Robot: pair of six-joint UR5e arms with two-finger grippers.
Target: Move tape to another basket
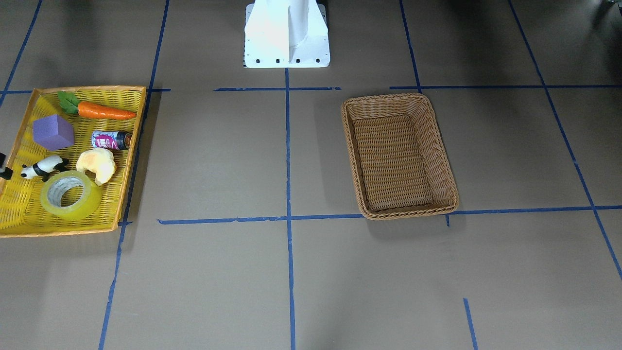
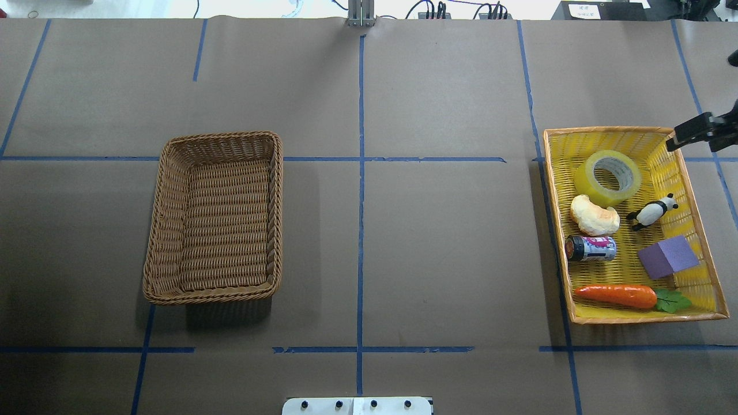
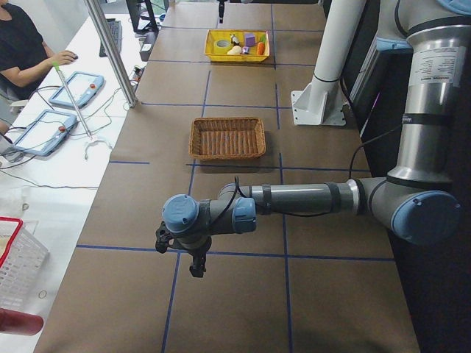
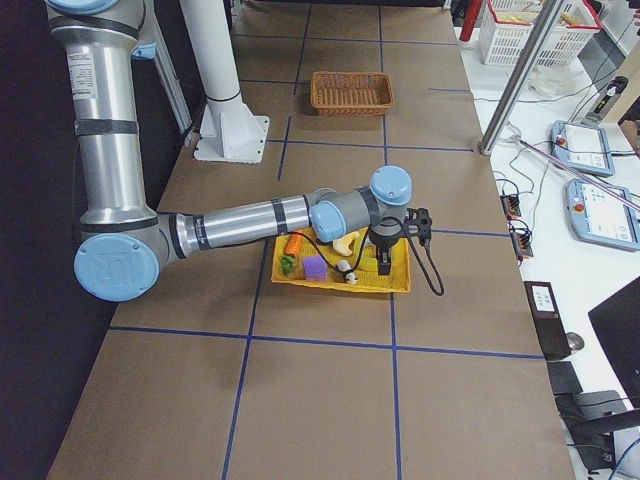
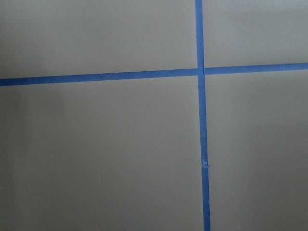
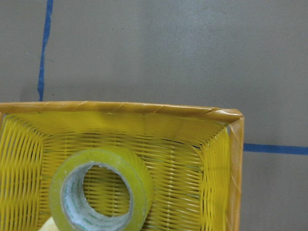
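Observation:
The robot's right gripper will next close on the side of the tape (image 1: 48,201) (image 6: 139,198) facing away from the croissant, with one finger inside the tape's hole.
The tape (image 2: 608,177) is a yellow-green roll lying flat in the far end of the yellow tray (image 2: 554,190). It also shows in the front view (image 1: 70,195) and low left in the right wrist view (image 6: 98,192). The brown wicker basket (image 2: 222,137) stands empty on the left half of the table; it also shows in the front view (image 1: 352,146). My right gripper (image 2: 673,141) hangs over the tray's far right corner, just beside the tape; I cannot tell if it is open. My left gripper (image 3: 195,265) hangs over bare table far from the basket; I cannot tell its state.
The tray also holds a croissant (image 2: 594,215), a panda (image 2: 651,212), a small can (image 2: 591,248), a purple block (image 2: 667,257) and a carrot (image 2: 617,295). The white robot base (image 1: 286,34) stands at the middle of the near edge. An operator (image 3: 22,51) sits beyond the far edge.

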